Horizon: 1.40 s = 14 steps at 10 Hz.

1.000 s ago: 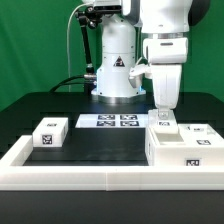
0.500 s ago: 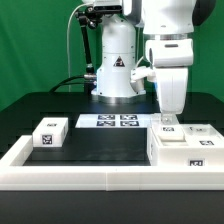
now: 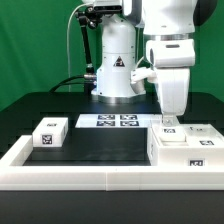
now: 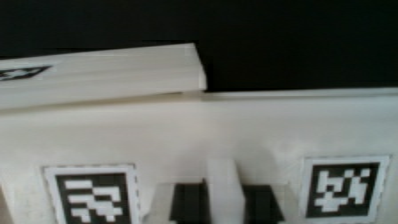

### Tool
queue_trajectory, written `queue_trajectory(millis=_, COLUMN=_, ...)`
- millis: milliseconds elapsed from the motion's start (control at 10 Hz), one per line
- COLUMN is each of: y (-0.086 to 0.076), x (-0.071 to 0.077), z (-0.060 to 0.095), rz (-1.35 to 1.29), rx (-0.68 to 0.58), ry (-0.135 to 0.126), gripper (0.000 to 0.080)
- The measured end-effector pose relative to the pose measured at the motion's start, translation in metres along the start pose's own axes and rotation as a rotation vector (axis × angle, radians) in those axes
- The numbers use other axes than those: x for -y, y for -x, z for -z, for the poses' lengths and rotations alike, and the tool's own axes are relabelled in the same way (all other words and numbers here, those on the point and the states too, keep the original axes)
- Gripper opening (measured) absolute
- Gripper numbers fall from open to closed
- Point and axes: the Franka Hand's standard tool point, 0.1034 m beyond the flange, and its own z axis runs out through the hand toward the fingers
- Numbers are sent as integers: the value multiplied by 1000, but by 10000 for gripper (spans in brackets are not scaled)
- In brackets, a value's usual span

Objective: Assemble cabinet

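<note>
Next, I release the white tagged panel flat on the cabinet [image 3: 174, 137], beside the cabinet's other tagged panel.
The cabinet [image 3: 185, 150] is a white box with marker tags, standing at the exterior view's right against the front rail. My gripper [image 3: 168, 117] points straight down onto its top at the left rear. In the wrist view the held panel's white surface [image 4: 214, 130] fills the lower part of the frame, with a tag on either side. My two dark fingers [image 4: 192, 203] stand close together on both sides of a thin upright white part [image 4: 226, 180] of a loose tagged panel. The gripper [image 4: 226, 190] is shut on that panel.
A small white tagged block [image 3: 50, 132] lies at the exterior view's left. The marker board [image 3: 108, 121] lies flat in front of the robot's base. A long white rail [image 3: 80, 177] edges the table's front.
The gripper has moved a little toward the exterior view's right. Over the last half second it has stayed nearly in place.
</note>
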Motion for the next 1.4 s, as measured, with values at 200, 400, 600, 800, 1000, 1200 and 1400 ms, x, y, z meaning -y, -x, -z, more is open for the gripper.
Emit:
queue_trajectory(millis=200, y=3, x=-4, z=0, rz=25, rx=-7, ry=8, gripper=72)
queue_trajectory(millis=400, y=6, x=-15, z=0, rz=50, rx=-22, ry=33, gripper=72)
queue_trajectory(millis=600, y=5, x=-28, z=1, rz=53, rx=-27, ry=46, gripper=72)
queue_trajectory(millis=800, y=2, x=-44, z=2, rz=51, rx=-34, ry=62, gripper=72)
queue_trajectory(millis=1000, y=1, x=-57, z=3, rz=46, rx=-40, ry=74, gripper=73)
queue_trajectory(millis=1200, y=1, x=-63, z=4, rz=44, rx=-41, ry=79, gripper=73)
queue_trajectory(millis=1400, y=1, x=-63, z=4, rz=43, rx=-41, ry=79, gripper=73)
